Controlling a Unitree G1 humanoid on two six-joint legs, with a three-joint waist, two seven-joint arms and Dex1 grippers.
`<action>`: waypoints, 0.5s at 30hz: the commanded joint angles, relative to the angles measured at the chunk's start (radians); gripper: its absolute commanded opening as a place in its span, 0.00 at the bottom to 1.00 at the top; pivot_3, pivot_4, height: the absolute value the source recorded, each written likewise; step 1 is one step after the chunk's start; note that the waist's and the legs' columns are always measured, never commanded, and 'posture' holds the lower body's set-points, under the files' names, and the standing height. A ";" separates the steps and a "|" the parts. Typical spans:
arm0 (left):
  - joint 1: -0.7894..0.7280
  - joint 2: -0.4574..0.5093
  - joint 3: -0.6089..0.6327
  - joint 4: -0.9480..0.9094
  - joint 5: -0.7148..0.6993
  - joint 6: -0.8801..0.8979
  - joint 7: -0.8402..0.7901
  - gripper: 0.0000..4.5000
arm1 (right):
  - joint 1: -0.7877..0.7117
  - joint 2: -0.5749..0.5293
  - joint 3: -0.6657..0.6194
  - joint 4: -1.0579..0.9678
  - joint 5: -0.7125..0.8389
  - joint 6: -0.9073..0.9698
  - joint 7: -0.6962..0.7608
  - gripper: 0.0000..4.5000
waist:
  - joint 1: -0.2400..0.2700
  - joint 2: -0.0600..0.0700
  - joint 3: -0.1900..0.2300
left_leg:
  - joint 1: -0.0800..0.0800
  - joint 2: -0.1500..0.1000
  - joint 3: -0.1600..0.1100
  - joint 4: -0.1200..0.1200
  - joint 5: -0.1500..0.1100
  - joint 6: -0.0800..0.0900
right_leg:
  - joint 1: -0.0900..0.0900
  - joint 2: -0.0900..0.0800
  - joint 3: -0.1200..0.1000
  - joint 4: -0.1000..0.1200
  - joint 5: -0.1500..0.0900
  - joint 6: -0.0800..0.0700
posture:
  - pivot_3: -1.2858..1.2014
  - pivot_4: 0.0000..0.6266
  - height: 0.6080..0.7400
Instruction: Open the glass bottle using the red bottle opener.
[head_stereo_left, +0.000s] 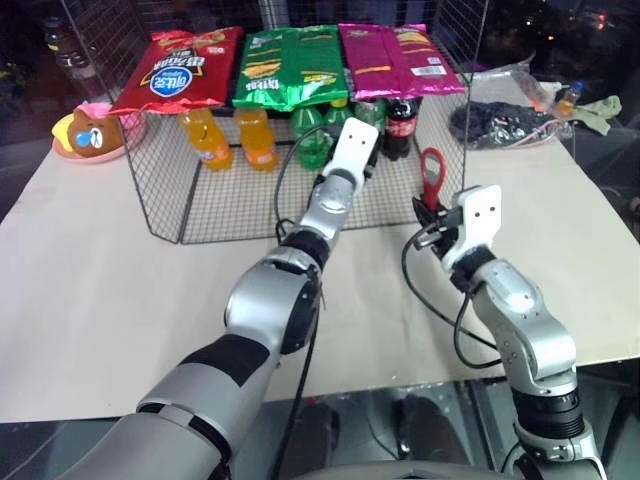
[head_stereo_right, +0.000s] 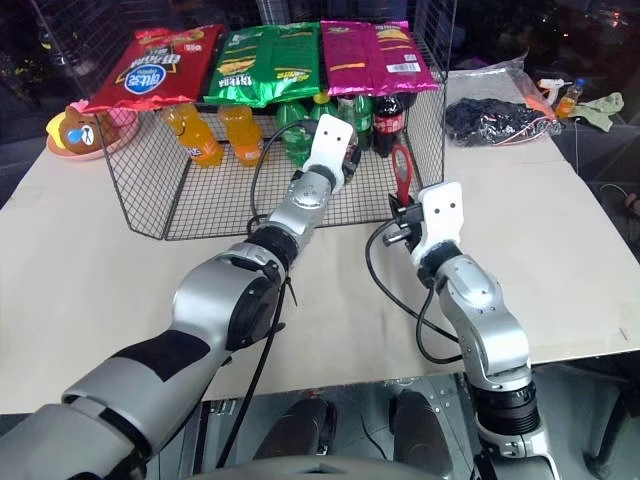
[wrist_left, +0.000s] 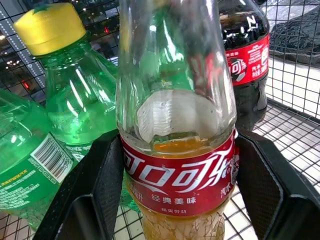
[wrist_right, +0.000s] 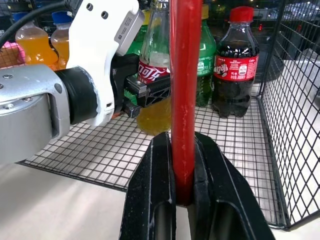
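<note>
The glass bottle will go down on the table (head_stereo_left: 335, 262) just in front of the wire basket, set there by my left gripper.
The glass bottle (wrist_left: 177, 125) stands upright in the wire basket, clear-necked, with orange drink and a red-and-white label. My left gripper (wrist_left: 177, 175) reaches level into the basket, and its black fingers (wrist_left: 107, 185) press the label from both sides. In the right wrist view the same grip shows around the bottle (wrist_right: 152, 65). My right gripper (head_stereo_left: 432, 212) hovers just outside the basket's front right corner, shut on the handle of the red bottle opener (head_stereo_left: 432, 178). The opener stands upright, head up, a little right of the bottle.
The wire basket (head_stereo_left: 160, 205) also holds orange soda bottles (head_stereo_left: 205, 138), green bottles (wrist_left: 75, 110) and a cola bottle (wrist_right: 235, 75) close behind the glass one. Snack bags (head_stereo_left: 290, 65) lie across its top. A bear toy (head_stereo_left: 90, 132) sits far left, a dark bag (head_stereo_left: 500, 122) far right.
</note>
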 joint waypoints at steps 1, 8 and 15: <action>-0.003 0.003 0.015 -0.018 -0.012 -0.048 -0.025 0.59 | 0.007 -0.003 -0.005 -0.054 -0.003 -0.018 0.006 0.00 | 0.000 0.000 0.000 | 0.000 0.000 0.000 0.000 0.000 0.000 | 0.000 0.000 0.000 0.000 0.000 0.000 | 0.52 0.24 1.00; 0.041 0.013 0.022 -0.064 -0.041 -0.178 -0.126 0.59 | -0.004 0.002 -0.002 -0.035 -0.004 -0.029 0.013 0.00 | 0.001 0.000 0.000 | -0.001 0.000 0.001 0.000 0.000 0.000 | -0.002 0.000 0.001 0.001 0.000 0.000 | 0.52 0.24 1.00; 0.198 0.050 0.015 -0.210 -0.108 -0.268 -0.332 0.59 | -0.019 0.009 0.001 -0.013 -0.009 -0.042 0.025 0.00 | -0.002 0.000 0.000 | -0.001 0.000 0.002 0.000 0.000 0.000 | -0.002 0.000 0.002 0.002 0.000 0.000 | 0.52 0.24 1.00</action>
